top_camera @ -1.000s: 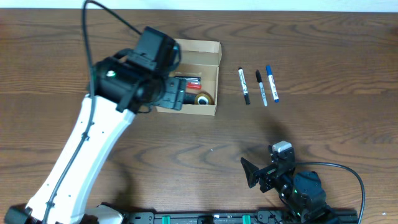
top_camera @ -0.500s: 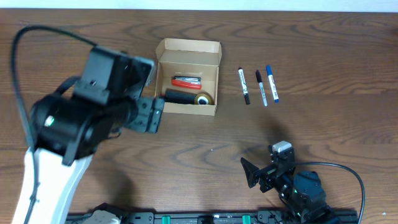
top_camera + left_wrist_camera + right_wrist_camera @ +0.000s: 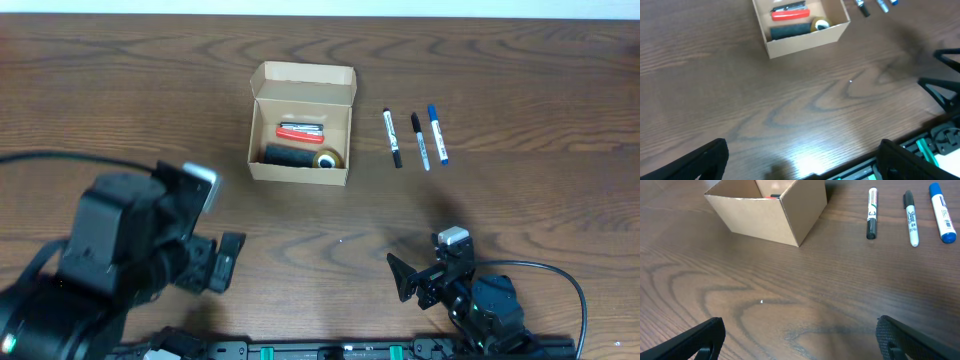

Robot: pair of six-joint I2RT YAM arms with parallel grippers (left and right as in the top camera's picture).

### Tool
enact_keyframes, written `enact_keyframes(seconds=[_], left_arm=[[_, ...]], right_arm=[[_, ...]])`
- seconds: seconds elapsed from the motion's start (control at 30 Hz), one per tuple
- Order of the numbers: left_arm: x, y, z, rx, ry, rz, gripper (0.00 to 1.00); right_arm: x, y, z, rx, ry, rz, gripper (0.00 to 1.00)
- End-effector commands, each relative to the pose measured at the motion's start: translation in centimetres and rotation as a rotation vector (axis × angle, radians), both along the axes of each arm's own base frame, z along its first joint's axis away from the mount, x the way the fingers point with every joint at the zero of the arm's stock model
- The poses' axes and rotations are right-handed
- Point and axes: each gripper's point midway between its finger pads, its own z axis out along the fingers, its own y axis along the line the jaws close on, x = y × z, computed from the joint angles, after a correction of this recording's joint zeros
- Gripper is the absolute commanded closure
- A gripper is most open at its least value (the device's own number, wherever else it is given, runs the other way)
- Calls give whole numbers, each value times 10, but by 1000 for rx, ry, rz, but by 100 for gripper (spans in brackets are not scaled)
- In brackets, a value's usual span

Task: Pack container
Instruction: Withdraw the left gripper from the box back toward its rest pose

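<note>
Next, I move my right gripper to the marker with the blue cap, the one farthest from the container, and close it on the marker's white body [image 3: 438, 137] [image 3: 944, 218].
The tan cardboard container [image 3: 300, 125] stands open on the table with its flap lid up at the far side. It holds a red item [image 3: 299, 130], a black cylinder [image 3: 288, 155] and a tape roll [image 3: 326, 159]. It also shows in the left wrist view [image 3: 800, 25] and the right wrist view [image 3: 767, 207]. Three markers [image 3: 415, 137] lie side by side to its right, also in the right wrist view [image 3: 910, 215]. My left gripper [image 3: 802, 162] is open and empty near the table's front edge. My right gripper [image 3: 800, 340] is open and empty, low at the front right.
A black rail with green clips [image 3: 330, 350] runs along the table's front edge. My left arm's body [image 3: 120, 270] covers the front left of the table.
My left arm has pulled back from over the container toward the front left edge, leaving the box uncovered. The right arm has not moved.
</note>
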Motion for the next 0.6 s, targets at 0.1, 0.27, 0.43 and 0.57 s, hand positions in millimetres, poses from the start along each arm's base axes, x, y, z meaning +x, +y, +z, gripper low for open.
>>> enact_keyframes(seconds=[0.1, 0.27, 0.43, 0.57], left_arm=[[-17, -4, -1, -37, 15, -51, 5], [-17, -6, -1, -49, 19, -45, 5], [-17, -5, -1, -47, 18, -45, 5], [-17, -5, -1, -47, 18, -45, 5]], right_arm=[[-1, 2, 0, 17, 6, 1, 1], [-11, 17, 2, 298, 201, -44, 1], [-19, 26, 4, 428, 311, -46, 1], [-23, 31, 6, 418, 308, -1, 1]])
